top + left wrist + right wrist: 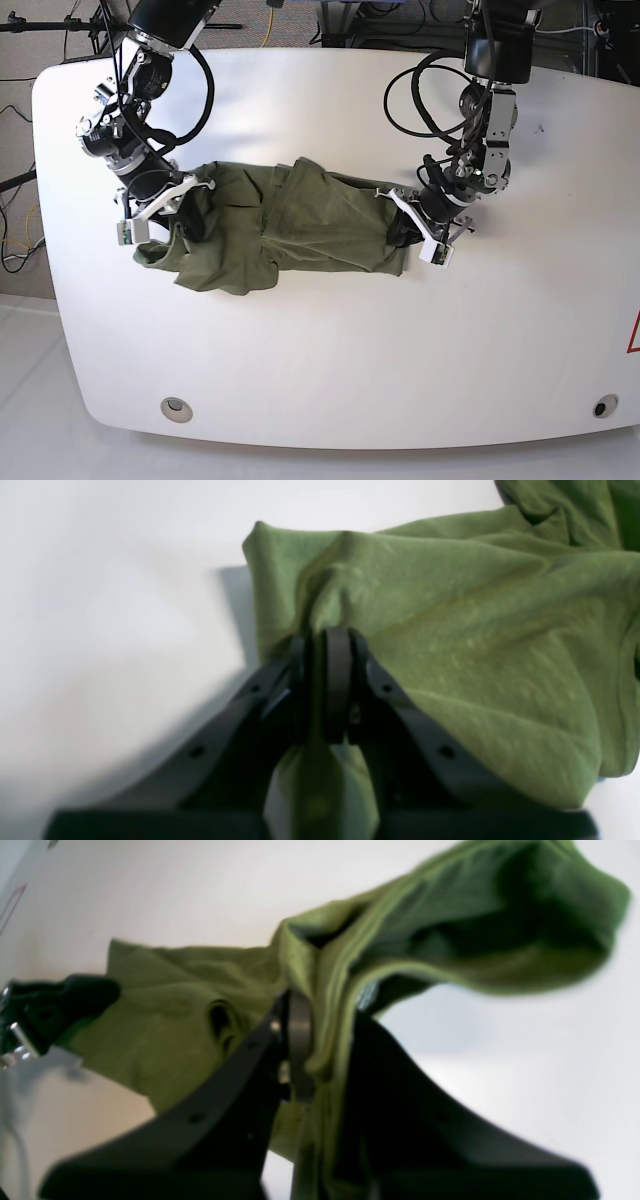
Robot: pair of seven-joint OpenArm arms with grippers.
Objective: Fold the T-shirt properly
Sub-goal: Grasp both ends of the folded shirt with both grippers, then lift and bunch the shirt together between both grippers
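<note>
My right gripper is going to let go of its end of the T-shirt on the bunched cloth [335,212] [159,1013] near my left gripper.
The olive-green T-shirt [300,225] lies bunched between my two grippers on the white table [330,350]. My left gripper [405,228] is shut on the shirt's right end; in the left wrist view the gripper [325,640] pinches a fold of the cloth [450,645]. My right gripper [180,205] is shut on the shirt's left end; in the right wrist view the gripper [320,1040] clamps several layers of hem [450,925]. The shirt's left lower part droops onto the table. The collar and label are hidden.
The white table has a rounded front edge with two round fittings, one at the left [176,406] and one at the right [600,407]. Cables [420,90] loop from the arm on the right side. A red mark [634,335] sits at the table's right edge.
</note>
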